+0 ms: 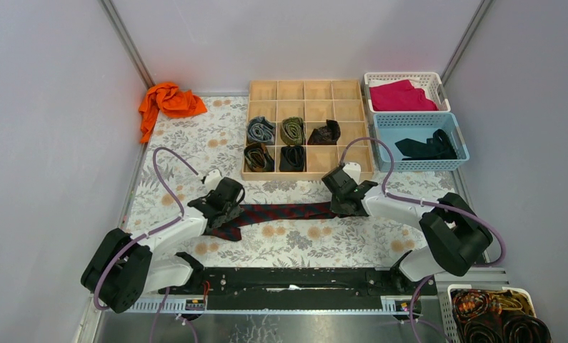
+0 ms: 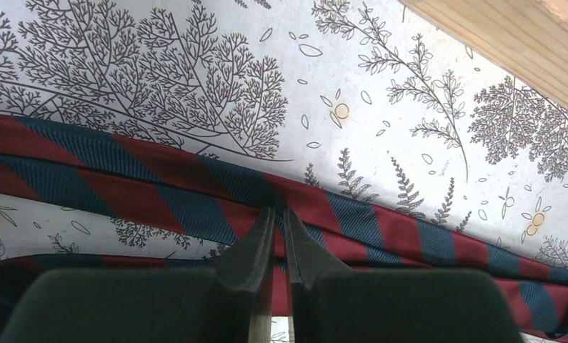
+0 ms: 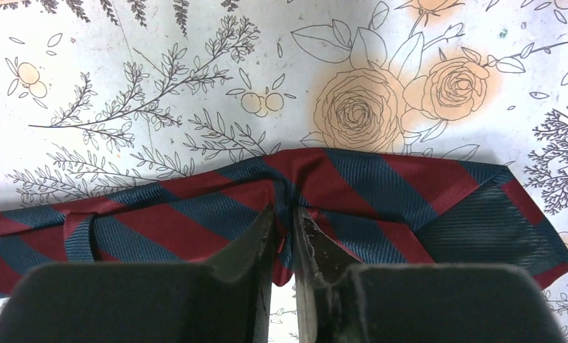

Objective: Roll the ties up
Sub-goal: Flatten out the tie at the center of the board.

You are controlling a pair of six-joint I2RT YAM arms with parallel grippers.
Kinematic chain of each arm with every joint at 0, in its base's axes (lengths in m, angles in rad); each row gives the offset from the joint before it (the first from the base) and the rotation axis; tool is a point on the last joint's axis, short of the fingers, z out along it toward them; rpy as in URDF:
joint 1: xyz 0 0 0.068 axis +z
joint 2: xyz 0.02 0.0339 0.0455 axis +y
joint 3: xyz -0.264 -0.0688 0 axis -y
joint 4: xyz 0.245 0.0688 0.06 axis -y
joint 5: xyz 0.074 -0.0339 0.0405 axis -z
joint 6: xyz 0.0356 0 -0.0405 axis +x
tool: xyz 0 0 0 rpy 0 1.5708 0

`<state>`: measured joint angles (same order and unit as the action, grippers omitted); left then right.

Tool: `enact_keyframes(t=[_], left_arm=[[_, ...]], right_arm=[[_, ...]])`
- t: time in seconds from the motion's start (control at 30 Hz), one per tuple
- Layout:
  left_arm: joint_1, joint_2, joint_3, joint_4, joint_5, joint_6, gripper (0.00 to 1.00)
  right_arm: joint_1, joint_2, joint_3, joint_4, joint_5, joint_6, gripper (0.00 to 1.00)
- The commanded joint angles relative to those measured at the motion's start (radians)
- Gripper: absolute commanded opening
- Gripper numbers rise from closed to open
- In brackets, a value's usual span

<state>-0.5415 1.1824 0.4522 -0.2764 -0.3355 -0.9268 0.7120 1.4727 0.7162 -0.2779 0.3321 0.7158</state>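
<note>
The tie bunches into a crease near its wide end. Next, my right gripper opens and pinches the tie a little nearer to its small loop (image 3: pixel 232 206).
A navy tie with red diagonal stripes (image 1: pixel 284 212) lies folded and stretched across the floral mat between my two grippers. My left gripper (image 1: pixel 220 209) is shut on its left part; in the left wrist view the jaws (image 2: pixel 281 214) pinch the striped fabric (image 2: pixel 159 186). My right gripper (image 1: pixel 340 204) is shut on its right end; in the right wrist view the jaws (image 3: pixel 284 214) pinch the wide end (image 3: pixel 409 193). Several rolled ties sit in the wooden divider box (image 1: pixel 263 91): grey-blue (image 1: pixel 261 130), olive (image 1: pixel 292 130), brown (image 1: pixel 258 157), black (image 1: pixel 292 158) and another dark one (image 1: pixel 325 133).
An orange cloth (image 1: pixel 168 101) lies at the mat's back left. A white basket holds a magenta cloth (image 1: pixel 401 96). A blue basket (image 1: pixel 388 121) holds a black tie (image 1: pixel 429 148). A white bin (image 1: pixel 481 291) of dark coils stands at the front right.
</note>
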Motion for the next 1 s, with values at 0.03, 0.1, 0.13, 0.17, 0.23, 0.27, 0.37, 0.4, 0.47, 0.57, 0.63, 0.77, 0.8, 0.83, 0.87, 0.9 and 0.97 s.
enact_keyframes(t=[0.03,0.1,0.13,0.17,0.23,0.27,0.37,0.4,0.47,0.57,0.63,0.77,0.8,0.83,0.87,0.9,0.97], left_arm=[[0.01,-0.002,-0.021,0.021,0.031,0.019,0.13],[0.009,-0.002,-0.02,0.022,0.031,0.023,0.13],[0.01,-0.004,-0.019,0.023,0.031,0.023,0.13],[0.009,-0.004,-0.018,0.023,0.032,0.025,0.13],[0.01,-0.006,-0.018,0.025,0.032,0.026,0.13],[0.01,-0.006,-0.018,0.027,0.034,0.026,0.13],[0.01,-0.003,-0.02,0.032,0.038,0.028,0.12],[0.009,-0.003,-0.021,0.035,0.04,0.03,0.12],[0.01,-0.002,-0.023,0.038,0.044,0.031,0.12],[0.01,-0.001,-0.027,0.043,0.047,0.031,0.12],[0.011,-0.003,-0.03,0.049,0.05,0.032,0.12],[0.01,0.004,-0.032,0.057,0.053,0.034,0.11],[0.011,0.007,-0.032,0.059,0.055,0.035,0.11],[0.011,0.01,-0.032,0.062,0.056,0.036,0.11],[0.011,0.012,-0.032,0.064,0.058,0.036,0.11],[0.011,0.013,-0.033,0.066,0.059,0.036,0.11],[0.011,0.014,-0.035,0.067,0.062,0.036,0.11]], right_arm=[[-0.003,0.033,-0.004,0.004,-0.029,0.015,0.21],[-0.003,0.04,0.005,-0.013,-0.013,0.02,0.29],[-0.003,0.043,0.01,-0.023,-0.008,0.021,0.35],[-0.003,0.045,0.014,-0.032,0.003,0.02,0.39],[-0.003,0.043,0.015,-0.037,0.015,0.019,0.42],[-0.003,0.041,0.016,-0.037,0.014,0.02,0.42],[-0.003,0.034,0.02,-0.032,0.013,0.017,0.43],[-0.003,0.033,0.025,-0.033,0.016,0.015,0.42],[-0.002,0.032,0.037,-0.041,0.028,0.008,0.43],[-0.003,0.034,0.066,-0.067,0.041,0.001,0.43],[-0.002,0.02,0.072,-0.08,0.05,0.003,0.44],[-0.003,-0.017,0.071,-0.072,0.054,-0.006,0.45],[-0.003,-0.012,0.077,-0.073,0.057,-0.009,0.45],[-0.003,-0.002,0.084,-0.073,0.062,-0.013,0.45],[-0.003,0.012,0.093,-0.075,0.064,-0.018,0.45],[-0.003,0.026,0.103,-0.077,0.064,-0.02,0.45],[-0.003,0.05,0.12,-0.072,0.063,-0.023,0.45]])
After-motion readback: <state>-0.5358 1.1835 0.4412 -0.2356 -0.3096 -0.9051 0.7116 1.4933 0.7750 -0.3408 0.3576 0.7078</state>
